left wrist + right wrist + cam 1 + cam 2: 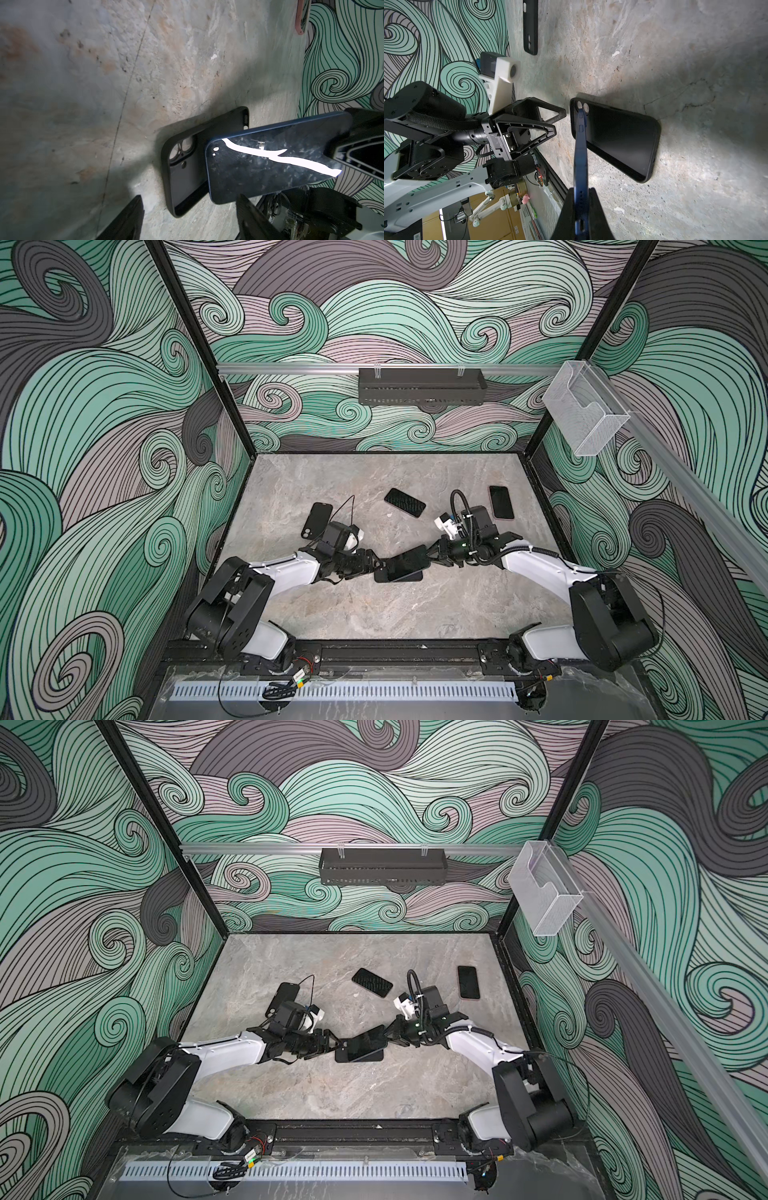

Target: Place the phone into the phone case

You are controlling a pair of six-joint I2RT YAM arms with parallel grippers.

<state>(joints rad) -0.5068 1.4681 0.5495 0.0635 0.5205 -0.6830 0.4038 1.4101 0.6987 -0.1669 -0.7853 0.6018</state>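
My right gripper will set the dark blue phone down tilted, with one long edge still raised, and let go of it at the open black phone case (401, 576) (614, 144) beside my left gripper.
A black phone case (380, 576) (341, 1057) lies open side up on the table, camera holes toward the left arm. My right gripper (581, 192) (432, 558) is shut on one end of the dark blue phone (581, 153) (270, 164). The phone (405, 562) slants over the case (618, 141), its free end down by the camera holes; I cannot tell whether it touches. My left gripper (190, 207) (559, 119) is open at that end of the case (182, 166), holding nothing.
Another black case (316, 520) (530, 27) lies back left. A dark phone (405, 502) lies mid-table behind the grippers. A pink-edged phone (501, 502) (300, 18) lies back right. The patterned walls stand close on both sides.
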